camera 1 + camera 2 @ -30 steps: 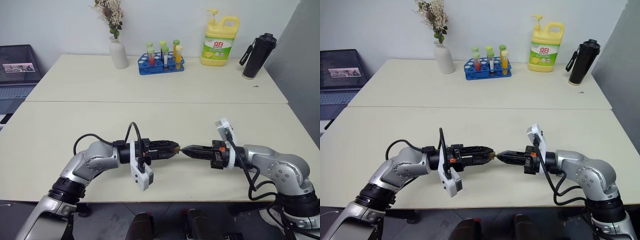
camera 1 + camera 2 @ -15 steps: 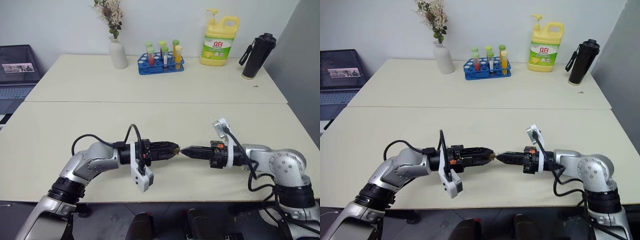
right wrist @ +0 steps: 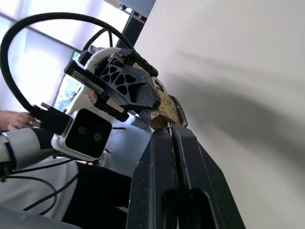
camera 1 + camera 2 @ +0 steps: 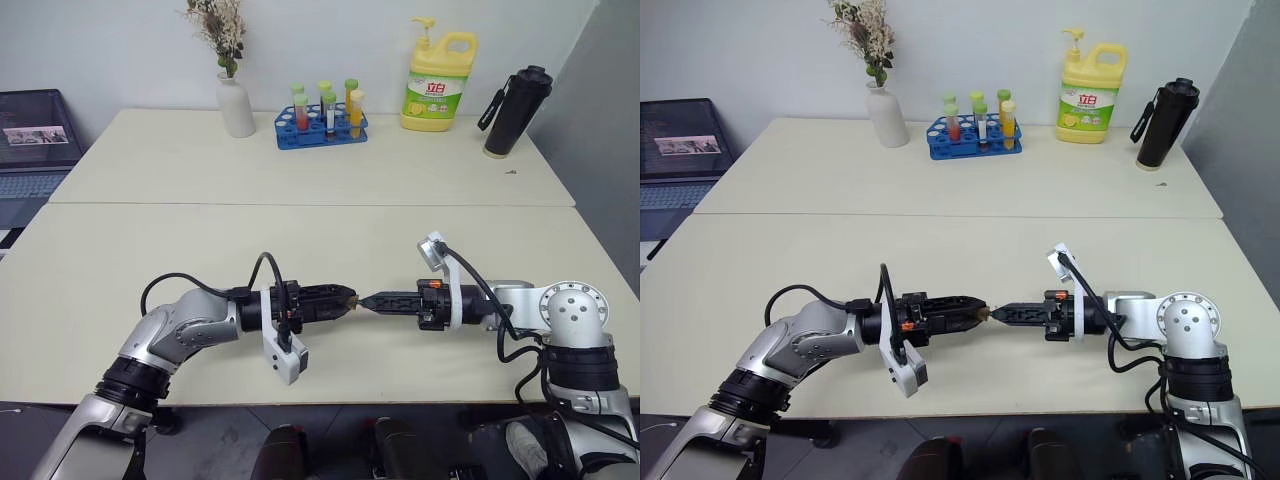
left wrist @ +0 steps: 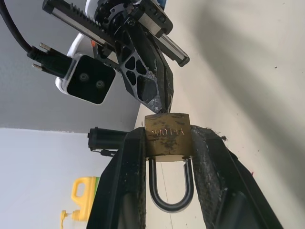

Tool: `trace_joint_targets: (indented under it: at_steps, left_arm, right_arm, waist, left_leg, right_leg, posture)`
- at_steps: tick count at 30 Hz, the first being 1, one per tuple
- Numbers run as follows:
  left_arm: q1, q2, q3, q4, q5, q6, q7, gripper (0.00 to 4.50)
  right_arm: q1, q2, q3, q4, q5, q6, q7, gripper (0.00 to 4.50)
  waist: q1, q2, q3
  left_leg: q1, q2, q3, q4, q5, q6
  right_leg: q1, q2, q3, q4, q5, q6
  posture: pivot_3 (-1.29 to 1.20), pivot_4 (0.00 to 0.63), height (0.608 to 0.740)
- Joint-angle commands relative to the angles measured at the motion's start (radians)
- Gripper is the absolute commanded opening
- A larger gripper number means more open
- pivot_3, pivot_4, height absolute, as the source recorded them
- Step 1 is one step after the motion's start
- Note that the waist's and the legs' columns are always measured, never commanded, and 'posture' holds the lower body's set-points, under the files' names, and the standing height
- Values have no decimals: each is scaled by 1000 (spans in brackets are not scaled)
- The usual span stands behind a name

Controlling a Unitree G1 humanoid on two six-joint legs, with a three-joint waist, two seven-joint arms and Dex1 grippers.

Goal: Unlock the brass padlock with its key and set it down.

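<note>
I will release the key with my right gripper and take the padlock's body (image 5: 167, 135), freeing my left gripper for the shackle, as the shackle points between that gripper's fingers.
My left gripper (image 4: 345, 298) is shut on the brass padlock (image 5: 167, 136), gripping the small golden body by its sides. The silvery shackle (image 5: 167, 193) points back toward the wrist and looks popped open, with a notch showing on one leg. My right gripper (image 4: 367, 300) comes in from the opposite side, tip to tip with the left, just above the table's near half. Its fingers (image 3: 159, 143) are pressed together. A thin silvery sliver, the key (image 5: 168, 101), runs from those tips into the padlock's bottom face. Most of the key is hidden between the fingers.
At the back of the cream table (image 4: 300, 170) stand a white vase with dried flowers (image 4: 237, 105), a blue rack of test tubes (image 4: 323, 128), a yellow detergent bottle (image 4: 437, 85) and a black bottle (image 4: 515, 112). A laptop (image 4: 35, 140) sits beyond the left edge.
My right wrist has rolled about its own axis and its elbow has swung outward. Both grippers stay tip to tip at the padlock. The left arm has kept still.
</note>
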Motion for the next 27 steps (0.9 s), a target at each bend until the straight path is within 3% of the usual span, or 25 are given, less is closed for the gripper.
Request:
trace_joint_targets:
  at_steps: [1, 4, 7, 19, 26, 27]
  left_arm:
    - [2, 2, 6, -33, -13, 1, 13, 964]
    - [5, -2, 12, -40, -29, 18, 13, 964]
    - [2, -2, 8, -43, -31, 20, 13, 964]
    - [-20, -16, -1, -28, -31, 18, 12, 964]
    - [-17, -17, -1, -30, -39, 26, 9, 964]
    - [-16, -17, -2, -31, -39, 25, 9, 964]
  right_arm:
    - [15, -48, 46, -105, -84, -106, 119, 945]
    - [46, -170, 156, -183, -292, -333, 312, 1933]
    - [79, -189, 153, -199, -318, -400, 374, 2894]
    - [110, -24, 167, -192, -390, -456, 265, 2939]
    - [111, 2, 162, -195, -386, -436, 261, 2939]
    - [111, 4, 161, -194, -386, -435, 260, 2766]
  waist:
    - [0, 0, 0]
    - [1, 0, 0]
    - [1, 0, 0]
    - [0, 0, 0]
    - [0, 0, 0]
    - [0, 0, 0]
  left_leg:
    - [0, 0, 0, 0, 0, 0]
    - [0, 0, 0, 0, 0, 0]
    - [0, 0, 0, 0, 0, 0]
    - [0, 0, 0, 0, 0, 0]
    - [0, 0, 0, 0, 0, 0]
    - [0, 0, 0, 0, 0, 0]
  right_leg:
    - [0, 0, 0, 0, 0, 0]
    - [0, 0, 0, 0, 0, 0]
    - [0, 0, 0, 0, 0, 0]
    - [0, 0, 0, 0, 0, 0]
    - [0, 0, -1, 0, 0, 0]
    - [0, 0, -1, 0, 0, 0]
  posture:
    - [0, 150, 740]
    - [0, 150, 740]
    - [0, 150, 740]
    - [0, 150, 740]
    - [0, 150, 740]
    - [0, 150, 740]
